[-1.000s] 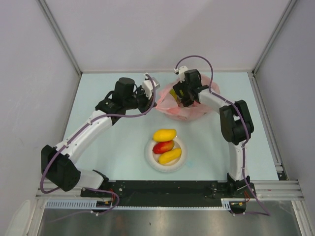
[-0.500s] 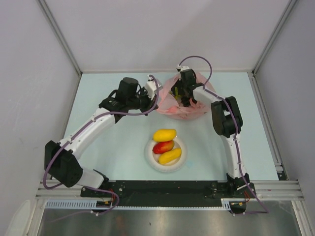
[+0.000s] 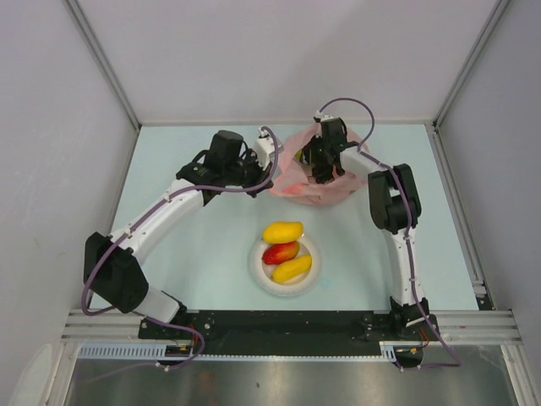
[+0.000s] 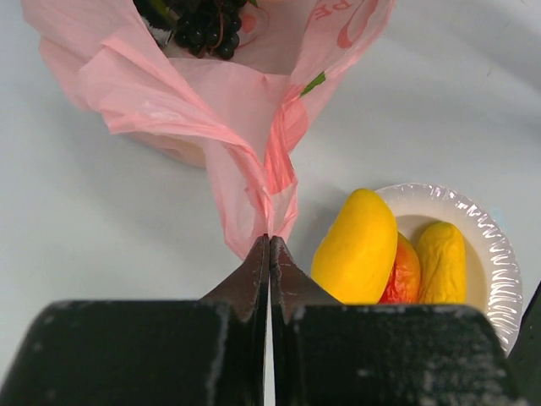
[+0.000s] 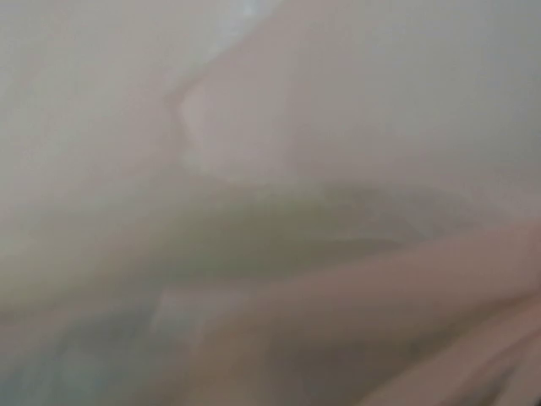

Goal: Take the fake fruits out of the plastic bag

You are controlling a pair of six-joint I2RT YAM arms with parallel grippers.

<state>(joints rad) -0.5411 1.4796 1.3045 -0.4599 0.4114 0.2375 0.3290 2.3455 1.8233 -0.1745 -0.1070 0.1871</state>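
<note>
Next, my right gripper lets go of the green fruit in the white round bowl (image 3: 303, 244), against the end of the red mango that is toward the bag.
The pink plastic bag (image 3: 297, 191) (image 4: 211, 93) sits at the back of the table, its mouth held up. My left gripper (image 3: 272, 169) (image 4: 270, 241) is shut on a twisted strip of the bag's left edge. A dark purple grape bunch (image 4: 207, 25) shows inside the bag's mouth. My right gripper (image 3: 319, 172) reaches down into the bag from above, and its fingers are hidden. The right wrist view is only a pink and green blur. A yellow-orange mango (image 3: 282, 231) (image 4: 357, 249), a red mango (image 3: 280, 252) (image 4: 404, 272) and a yellow piece (image 3: 292, 268) (image 4: 440, 262) lie outside the bag.
The three fruits rest on a white round bowl (image 3: 258, 275) (image 4: 490, 254) in the middle of the table, in front of the bag. Grey walls close in the table on three sides. The arms' mounting rail runs along the near edge.
My right gripper has gone further down into the bag. My left arm has shifted slightly right and back, still gripping the bag's edge.
</note>
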